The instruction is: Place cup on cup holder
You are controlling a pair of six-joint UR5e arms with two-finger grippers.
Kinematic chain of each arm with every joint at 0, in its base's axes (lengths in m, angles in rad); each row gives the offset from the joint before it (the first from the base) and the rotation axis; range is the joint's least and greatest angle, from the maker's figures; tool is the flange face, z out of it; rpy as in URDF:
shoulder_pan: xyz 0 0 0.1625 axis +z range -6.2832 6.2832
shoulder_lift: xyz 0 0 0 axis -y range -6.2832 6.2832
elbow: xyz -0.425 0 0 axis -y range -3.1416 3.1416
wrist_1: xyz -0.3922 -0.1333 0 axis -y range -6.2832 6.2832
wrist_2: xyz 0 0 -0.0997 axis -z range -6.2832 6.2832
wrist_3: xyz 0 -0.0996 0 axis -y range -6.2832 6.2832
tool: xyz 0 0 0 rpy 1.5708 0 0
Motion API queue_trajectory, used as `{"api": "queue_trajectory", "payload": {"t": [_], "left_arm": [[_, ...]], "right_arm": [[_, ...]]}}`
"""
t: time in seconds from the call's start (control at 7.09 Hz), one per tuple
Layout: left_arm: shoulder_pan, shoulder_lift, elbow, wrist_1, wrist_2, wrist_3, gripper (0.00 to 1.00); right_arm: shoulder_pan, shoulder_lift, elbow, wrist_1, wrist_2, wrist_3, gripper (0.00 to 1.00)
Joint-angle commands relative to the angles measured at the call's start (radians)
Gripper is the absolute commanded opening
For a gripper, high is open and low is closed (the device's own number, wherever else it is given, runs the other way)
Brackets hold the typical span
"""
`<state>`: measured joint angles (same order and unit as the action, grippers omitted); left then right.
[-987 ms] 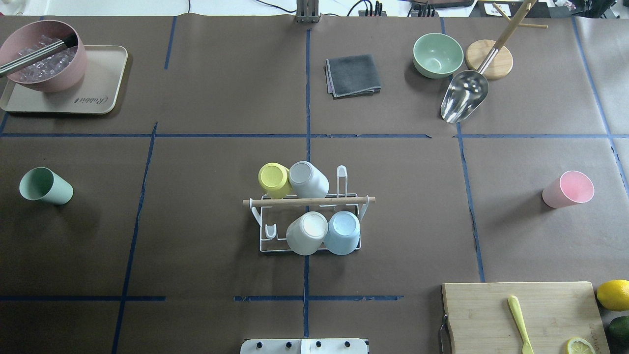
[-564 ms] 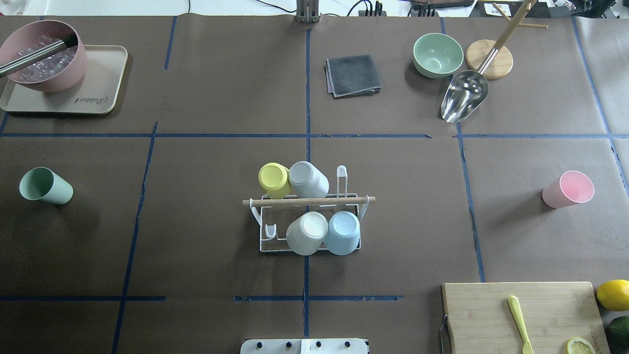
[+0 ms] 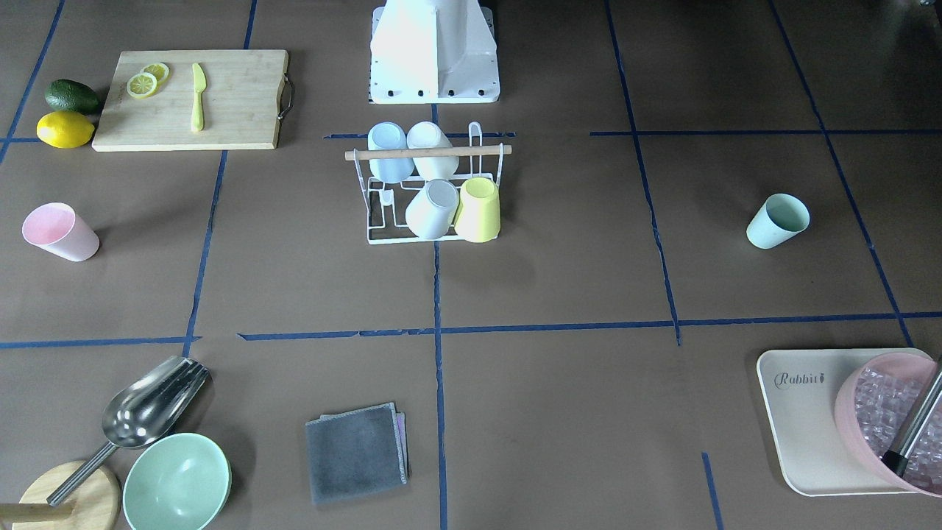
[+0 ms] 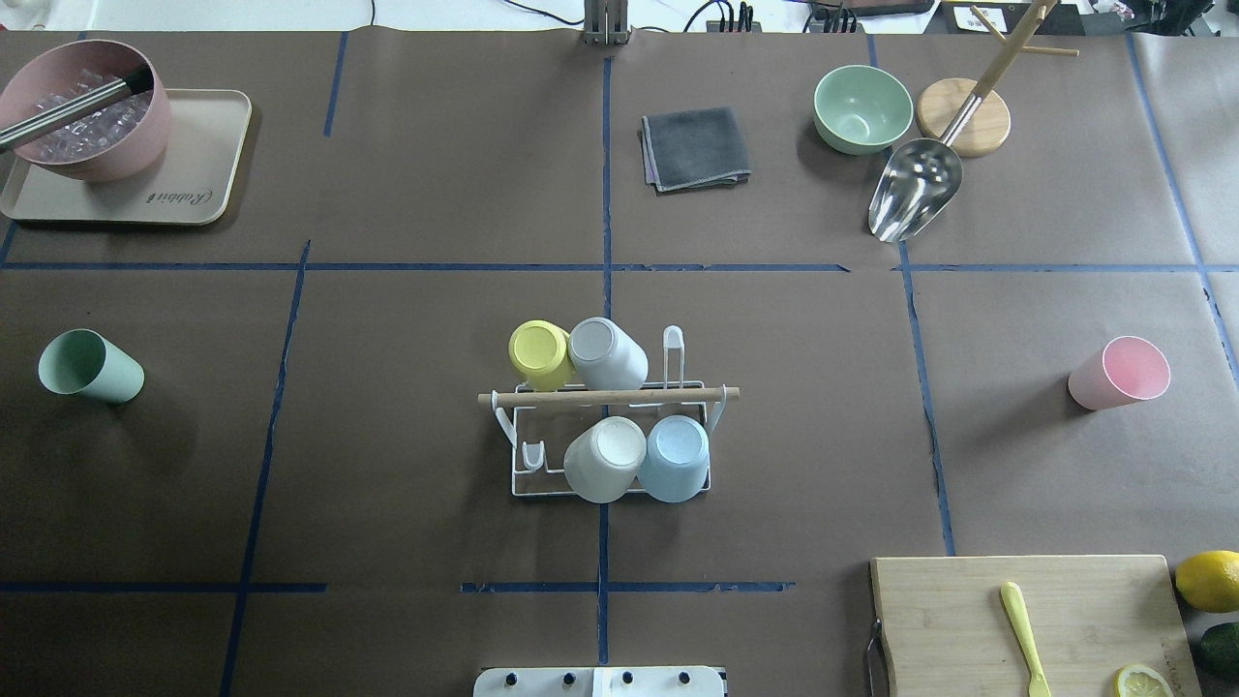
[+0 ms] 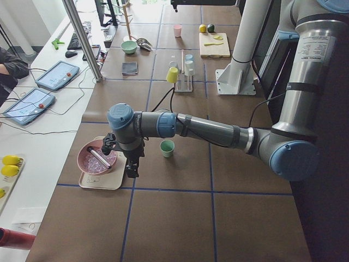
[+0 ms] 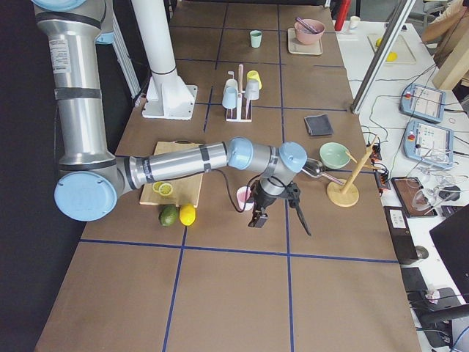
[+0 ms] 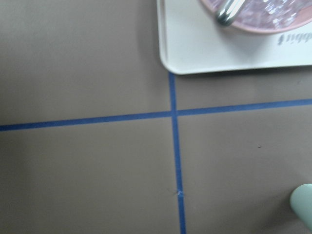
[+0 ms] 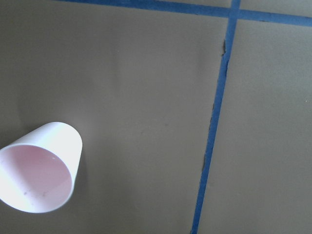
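Note:
My right gripper will go to the pink cup next and close around the cup's body (image 3: 75, 241) (image 8: 67, 142), below the cup's open rim.
The cup holder (image 4: 608, 396), a white wire rack with a wooden rod across its top, stands mid-table and carries yellow, grey, white and blue cups upside down. It also shows in the front view (image 3: 427, 153). A green cup (image 4: 90, 366) stands far left and a pink cup (image 4: 1118, 373) far right, both mouth up. My left gripper (image 5: 131, 170) hangs over the table between the tray and the green cup (image 5: 167, 148). My right gripper (image 6: 256, 218) hangs beside the pink cup (image 6: 244, 198). Both are open. The right wrist view shows the pink cup (image 8: 41, 165).
A beige tray (image 4: 194, 184) with a pink bowl of ice (image 4: 85, 111) sits back left. A grey cloth (image 4: 695, 147), green bowl (image 4: 861, 108), metal scoop (image 4: 915, 198) and wooden stand (image 4: 963, 116) are at the back. A cutting board (image 4: 949, 620), lemon and avocado are front right.

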<state>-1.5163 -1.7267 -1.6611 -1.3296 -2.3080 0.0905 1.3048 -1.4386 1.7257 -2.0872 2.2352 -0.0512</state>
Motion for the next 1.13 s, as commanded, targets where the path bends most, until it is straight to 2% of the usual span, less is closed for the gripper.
{"api": "queue_trajectory", "payload": {"t": [0.0,0.14,0.28,0.42,0.56,0.71,0.99], "left_arm": [[0.115,-0.016,-0.116,0.052,0.098,0.000,1.00],[0.225,-0.036,-0.150,0.093,0.180,0.000,1.00],[0.270,-0.074,-0.140,0.152,0.191,0.029,1.00],[0.274,-0.114,-0.123,0.185,0.182,0.053,1.00],[0.301,-0.154,-0.115,0.247,0.177,0.054,1.00],[0.327,-0.206,-0.088,0.324,0.171,0.054,1.00],[0.367,-0.238,-0.019,0.380,0.173,0.054,1.00]], "right_arm": [[-0.149,0.225,-0.029,-0.235,-0.119,-0.005,1.00],[-0.206,0.263,-0.084,-0.234,-0.124,-0.010,1.00],[-0.295,0.274,-0.119,-0.234,-0.150,-0.019,1.00],[-0.365,0.290,-0.135,-0.234,-0.213,-0.021,1.00],[-0.407,0.297,-0.167,-0.234,-0.230,-0.045,1.00],[-0.420,0.308,-0.185,-0.237,-0.233,-0.094,1.00],[-0.476,0.335,-0.211,-0.243,-0.339,-0.195,1.00]]}}
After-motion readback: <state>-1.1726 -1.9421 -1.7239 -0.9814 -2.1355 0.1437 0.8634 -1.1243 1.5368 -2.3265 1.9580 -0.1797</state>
